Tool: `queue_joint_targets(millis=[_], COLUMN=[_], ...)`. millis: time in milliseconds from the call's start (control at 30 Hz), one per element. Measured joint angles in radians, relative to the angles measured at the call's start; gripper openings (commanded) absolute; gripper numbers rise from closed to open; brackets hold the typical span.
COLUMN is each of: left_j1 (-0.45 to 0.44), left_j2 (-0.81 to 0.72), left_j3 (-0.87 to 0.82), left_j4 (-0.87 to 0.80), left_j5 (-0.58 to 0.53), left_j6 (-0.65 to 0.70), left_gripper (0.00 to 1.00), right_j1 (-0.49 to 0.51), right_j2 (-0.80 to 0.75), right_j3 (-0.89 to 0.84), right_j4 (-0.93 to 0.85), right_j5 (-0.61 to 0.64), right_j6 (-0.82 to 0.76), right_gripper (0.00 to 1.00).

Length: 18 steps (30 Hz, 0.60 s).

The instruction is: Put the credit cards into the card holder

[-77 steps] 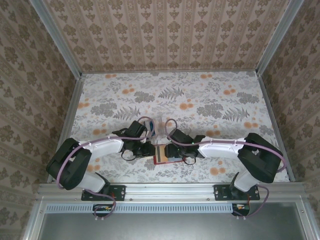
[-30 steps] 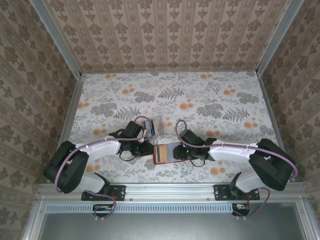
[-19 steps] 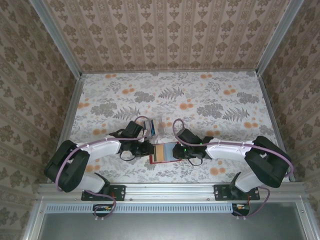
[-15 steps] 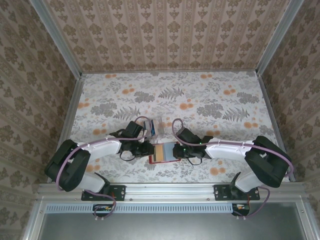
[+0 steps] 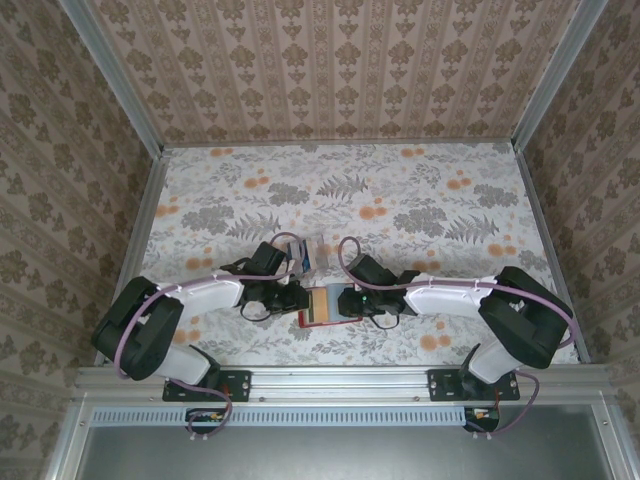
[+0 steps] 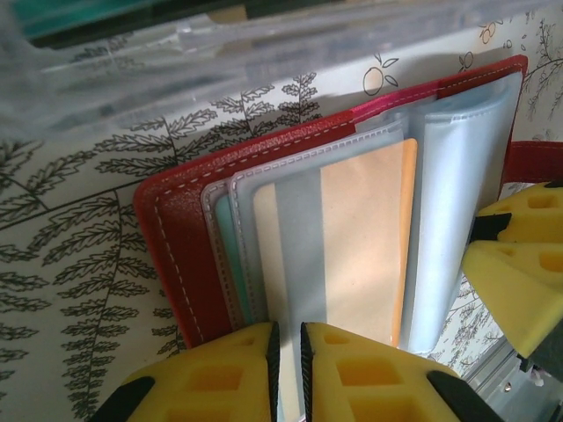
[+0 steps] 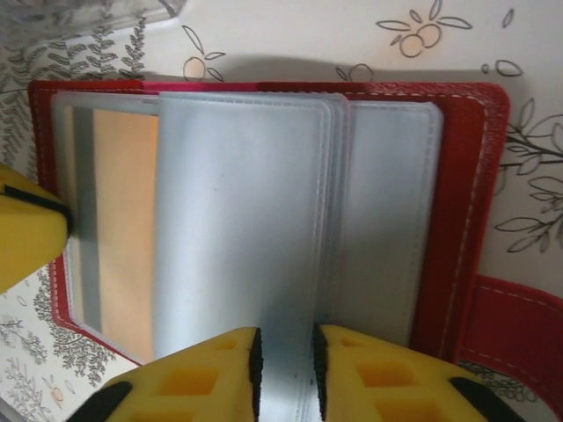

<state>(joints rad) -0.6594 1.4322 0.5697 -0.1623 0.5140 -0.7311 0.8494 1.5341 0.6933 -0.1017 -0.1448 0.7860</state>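
The tan card fills its pocket and the clear leaf lies next to it. I will pinch the leaf's free edge [image 7: 329, 255] with my right gripper and flip the leaf over.
The red card holder [image 5: 328, 305] lies open on the table between both grippers; its cover [image 6: 171, 255] and clear pockets [image 7: 246, 211] are in the wrist views. A tan credit card [image 6: 361, 237] with a grey stripe sits in a left pocket [image 7: 123, 220], and a teal card edge [image 6: 224, 255] lies under it. My left gripper [image 5: 300, 298] is shut to a thin slit [image 6: 286, 343], its tips down on that card's near edge. My right gripper [image 5: 346, 300] has its jaws a little apart [image 7: 286, 352] over a clear pocket leaf, with nothing clearly pinched.
A clear plastic box [image 5: 312, 253] with more cards stands just behind the holder, its wall close above the left fingers [image 6: 264, 44]. The holder's red strap [image 7: 519, 325] points right. Metal rails edge the table, and both arms meet near the front middle.
The right gripper has narrowed its jaws over the open holder's pocket leaves. The holder has slid slightly left. The left gripper has stayed at the holder's left edge.
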Motion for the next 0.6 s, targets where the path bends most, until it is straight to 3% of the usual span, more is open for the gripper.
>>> queue_joint_targets(millis=[200,433,600], left_j1=[0.0,0.0,0.0], left_j2=[0.0,0.0,-0.003], left_j3=[0.0,0.0,0.0], left_j4=[0.0,-0.001,-0.002], left_j5=[0.0,0.002,0.002], left_j6=[-0.003,-0.003,-0.003], left_gripper=[0.17,0.17,0.18], right_j1=[0.0,0.0,0.0], right_j2=[0.002,0.014,0.0], right_j3=[0.0,0.0,-0.012], right_j4=[0.039,0.088,0.119], right_j5=[-0.032,-0.063,-0.066], right_j6=[-0.001,0.001,0.002], right_gripper=[0.41,0.33,0.32])
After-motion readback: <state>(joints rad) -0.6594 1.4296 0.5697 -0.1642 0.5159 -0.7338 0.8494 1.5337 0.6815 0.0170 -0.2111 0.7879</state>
